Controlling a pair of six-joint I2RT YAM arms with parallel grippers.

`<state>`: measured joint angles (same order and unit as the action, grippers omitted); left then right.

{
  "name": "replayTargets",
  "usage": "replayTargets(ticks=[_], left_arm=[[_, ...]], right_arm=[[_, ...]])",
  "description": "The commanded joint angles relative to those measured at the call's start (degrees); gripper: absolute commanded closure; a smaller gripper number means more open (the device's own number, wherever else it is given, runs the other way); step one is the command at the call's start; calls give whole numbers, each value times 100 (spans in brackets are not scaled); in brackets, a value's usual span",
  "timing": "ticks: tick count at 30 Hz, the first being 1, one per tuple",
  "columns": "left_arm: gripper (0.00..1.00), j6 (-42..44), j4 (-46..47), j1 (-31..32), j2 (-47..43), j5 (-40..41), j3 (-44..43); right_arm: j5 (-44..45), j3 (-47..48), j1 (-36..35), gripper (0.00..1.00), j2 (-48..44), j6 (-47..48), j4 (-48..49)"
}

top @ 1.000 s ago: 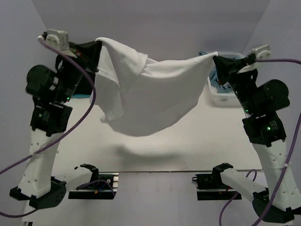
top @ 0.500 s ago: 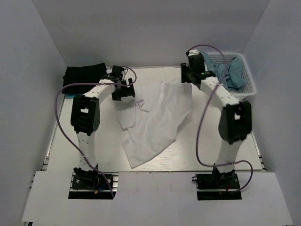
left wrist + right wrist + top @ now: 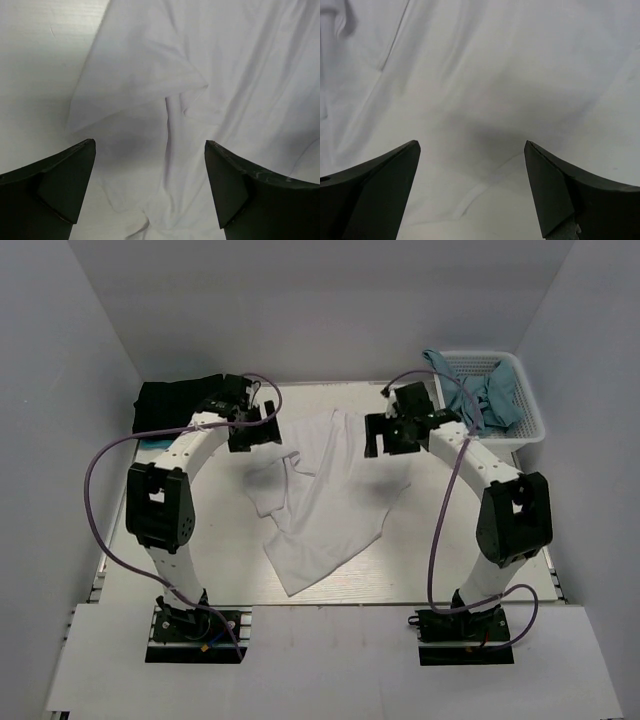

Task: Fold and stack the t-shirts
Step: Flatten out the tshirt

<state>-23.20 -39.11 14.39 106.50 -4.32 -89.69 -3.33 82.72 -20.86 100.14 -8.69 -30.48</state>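
Note:
The white t-shirt's small side corner [image 3: 263, 513] [image 3: 116, 208], just behind the long flap that points toward the arm bases, is the next place for my left gripper to close.
A white t-shirt [image 3: 325, 505] lies rumpled and partly spread in the middle of the table. It fills both wrist views as wrinkled white cloth [image 3: 210, 75] [image 3: 495, 65]. A black t-shirt [image 3: 175, 400] lies neatly folded at the back left. My left gripper [image 3: 256, 432] hangs over the white shirt's far left corner, and in its wrist view the left gripper [image 3: 150, 150] is open with nothing between the fingers. Over the shirt's far right part, my right gripper [image 3: 386, 435] is also open, seen up close as the right gripper [image 3: 472, 147] above the cloth.
A white slatted basket [image 3: 530, 425] stands at the back right with blue-green cloth [image 3: 490, 390] heaped in it. Grey walls close in the table on the left, back and right. Both arm bases sit at the near edge.
A second ago both grippers held the white t-shirt stretched in the air. They have let go, and the shirt now lies on the table under two open grippers.

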Motion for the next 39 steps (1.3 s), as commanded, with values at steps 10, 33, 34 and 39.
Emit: replayTargets(ticks=[10, 33, 34, 39], left_arm=[[0, 105, 518, 55, 362, -1186, 892], [0, 114, -1054, 151, -14, -176, 469], [0, 114, -1115, 152, -137, -175, 583], [0, -114, -1047, 555, -454, -561, 1172]], right_arm=[[-1038, -784, -348, 10, 867, -379, -485], [465, 2984, 391, 10, 2434, 315, -365], [430, 2630, 355, 10, 2040, 367, -223], [754, 2038, 13, 10, 1203, 36, -588]])
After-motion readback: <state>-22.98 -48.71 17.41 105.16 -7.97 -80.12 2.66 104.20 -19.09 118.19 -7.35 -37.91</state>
